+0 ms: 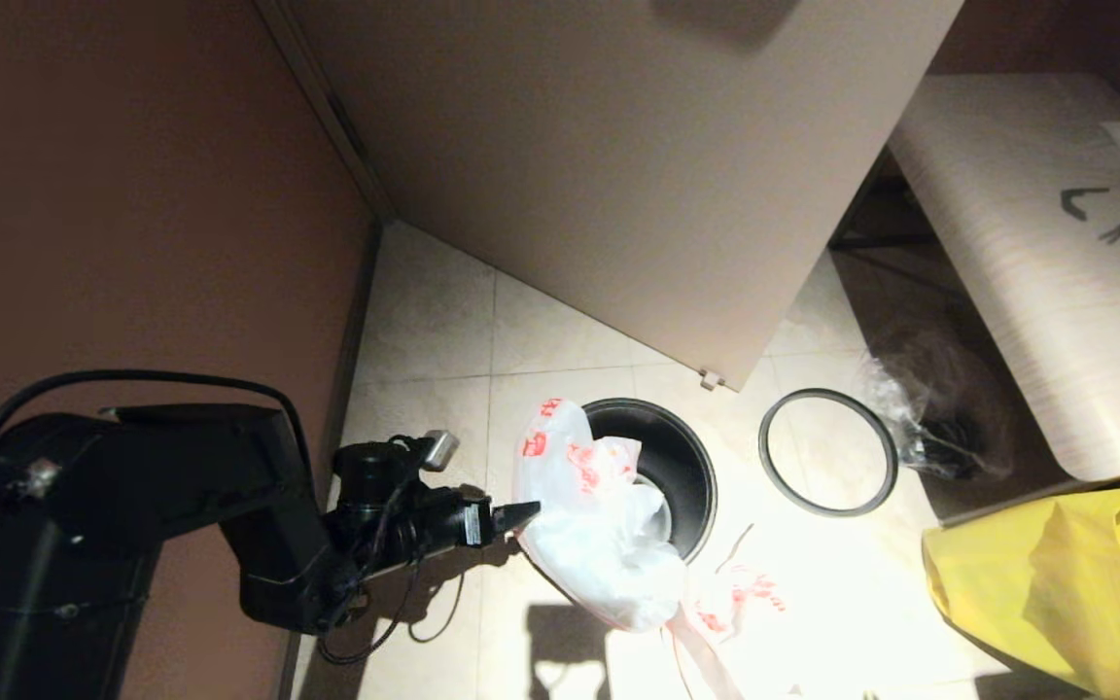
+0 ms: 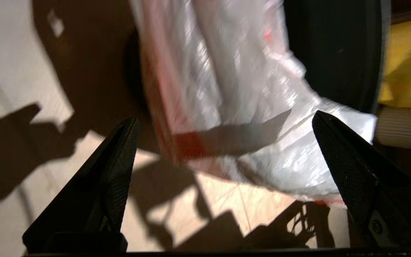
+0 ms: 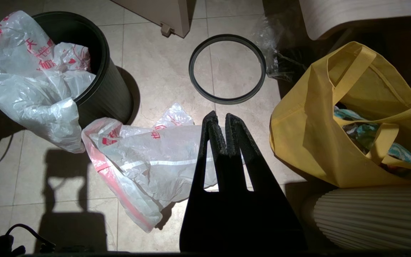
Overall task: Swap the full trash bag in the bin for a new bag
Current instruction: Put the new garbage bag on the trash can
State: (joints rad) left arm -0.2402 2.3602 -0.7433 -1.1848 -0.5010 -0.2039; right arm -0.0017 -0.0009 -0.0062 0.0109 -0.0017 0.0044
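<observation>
Next, I grab the pink-red edge point(image 1: 535, 531) point(image 2: 187, 145) of the new trash bag with my left gripper, where it hangs outside the black bin's rim.
The black bin point(image 1: 682, 452) point(image 3: 109, 89) stands on the tiled floor. The new trash bag point(image 1: 584, 525) point(image 3: 30, 82), crumpled white film with red print, hangs over the bin's near-left rim and down its outside; a clear cup shape shows inside it. My left gripper point(image 1: 521, 513) point(image 2: 225, 116) is open right beside this bag point(image 2: 248, 89), its fingers wide apart and gripping nothing. Another bag point(image 1: 740, 588) point(image 3: 145, 157) lies flat on the floor by the bin, with a pink-red edge. My right gripper point(image 3: 221, 116) hangs shut and empty above it.
The grey rim ring point(image 1: 762, 452) point(image 3: 192, 69) lies on the floor right of the bin. Beyond it sits a clear film bag point(image 1: 920, 418) of dark things. A yellow tote point(image 1: 1056, 583) point(image 3: 316, 125) stands at the right, a pale panel point(image 1: 618, 175) behind the bin, a brown wall point(image 1: 132, 194) left.
</observation>
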